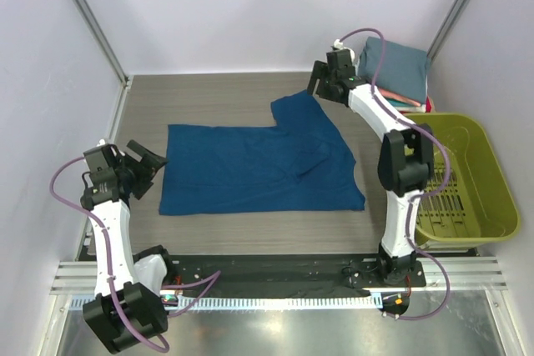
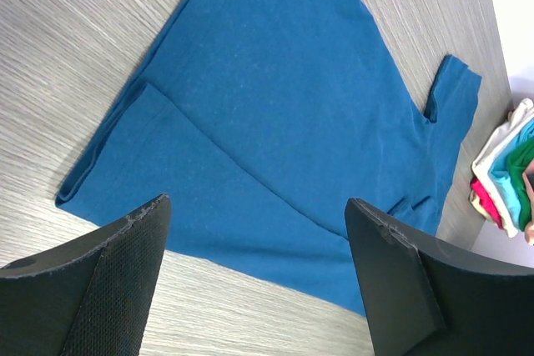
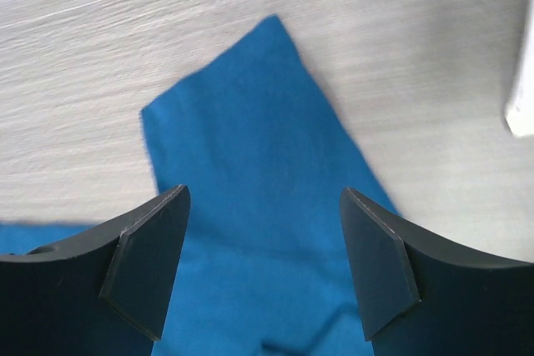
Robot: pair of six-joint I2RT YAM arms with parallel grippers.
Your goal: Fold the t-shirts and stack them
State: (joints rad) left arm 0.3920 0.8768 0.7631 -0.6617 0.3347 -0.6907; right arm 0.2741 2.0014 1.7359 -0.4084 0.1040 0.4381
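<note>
Next, my right gripper grips the dark blue t-shirt's far sleeve at the sleeve's corner (image 1: 307, 92) (image 3: 274, 26) nearest the stack of folded shirts.
A dark blue t-shirt (image 1: 259, 168) lies folded in half lengthwise on the wooden table, one sleeve (image 1: 296, 110) pointing to the far side; no print shows. My left gripper (image 1: 154, 171) is open and empty, just off the shirt's left edge. In the left wrist view the shirt (image 2: 284, 122) fills the space beyond the gripper (image 2: 259, 231). My right gripper (image 1: 320, 86) is open and empty, above the far sleeve (image 3: 250, 147), which shows between its fingers (image 3: 150, 264). A stack of folded shirts (image 1: 396, 68), slate-teal on top, sits at the back right; it also shows in the left wrist view (image 2: 505, 172).
An olive-green plastic basket (image 1: 463, 177) stands at the right, next to the right arm. White walls close the table at the back and both sides. A white object's edge (image 3: 521, 81) shows at the right of the right wrist view.
</note>
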